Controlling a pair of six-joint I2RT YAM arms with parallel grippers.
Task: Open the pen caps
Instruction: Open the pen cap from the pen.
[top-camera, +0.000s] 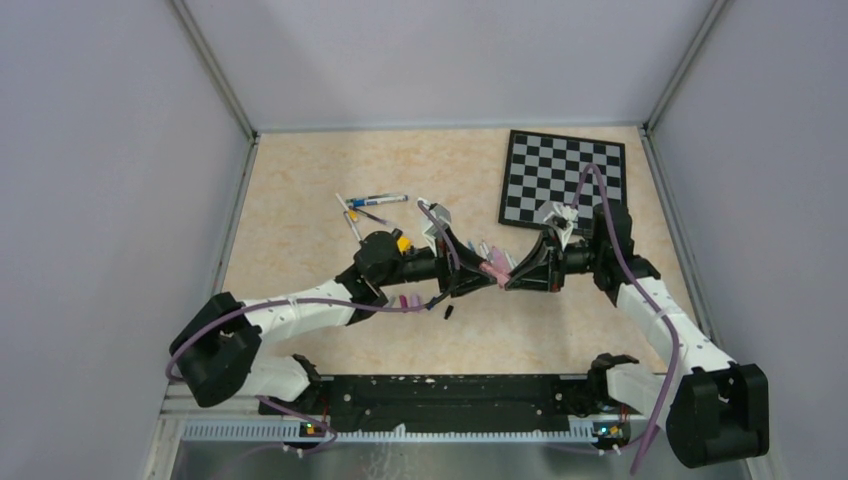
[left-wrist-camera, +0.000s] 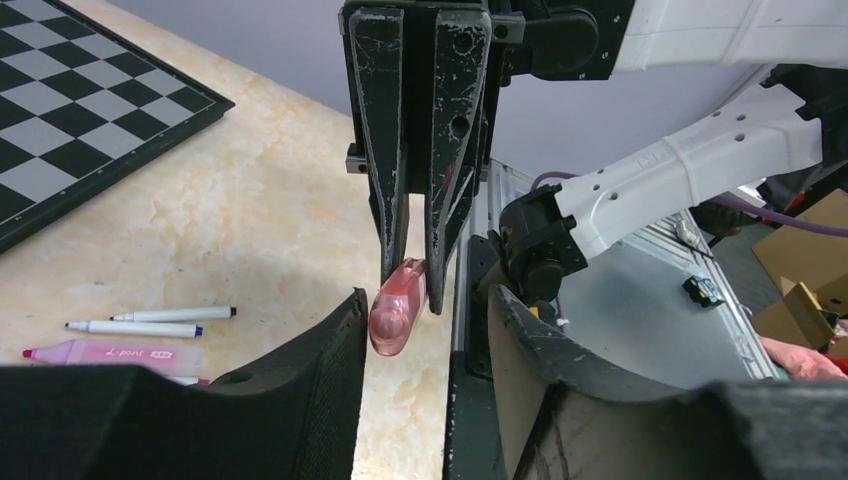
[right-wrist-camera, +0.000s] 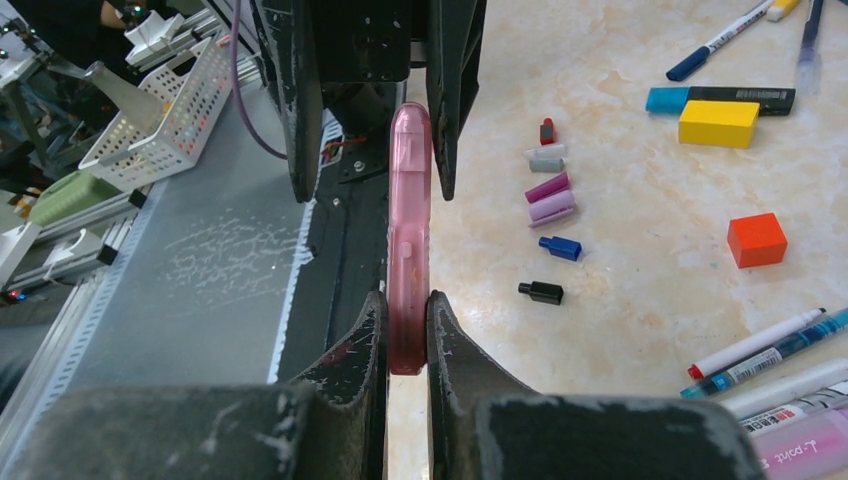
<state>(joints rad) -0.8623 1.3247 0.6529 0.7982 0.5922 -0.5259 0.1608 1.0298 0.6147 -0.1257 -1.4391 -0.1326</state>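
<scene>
The robot's right gripper pinches only the pink pen's tail end, so the left gripper needs to hold the pen by its cap (right-wrist-camera: 411, 135) while the right gripper retakes the pen's body.
A translucent pink pen (right-wrist-camera: 408, 220) hangs level above the table between both arms (top-camera: 493, 268). My right gripper (right-wrist-camera: 407, 300) is shut on its barrel. The rounded pink cap end (left-wrist-camera: 395, 315) sits between the fingers of my left gripper (left-wrist-camera: 427, 300), which stands open around it with a clear gap showing on only one side. Several loose pen caps lie on the table below: red (right-wrist-camera: 547, 131), grey (right-wrist-camera: 545, 160), purple (right-wrist-camera: 552, 207), blue (right-wrist-camera: 560, 247) and black (right-wrist-camera: 541, 292).
Other pens lie at the table's back left (top-camera: 375, 205) and near the right gripper (right-wrist-camera: 760, 345), with a pink highlighter (left-wrist-camera: 110, 353). A yellow block (right-wrist-camera: 718, 122) and a red cube (right-wrist-camera: 757, 240) sit nearby. A chessboard (top-camera: 565, 180) lies at the back right.
</scene>
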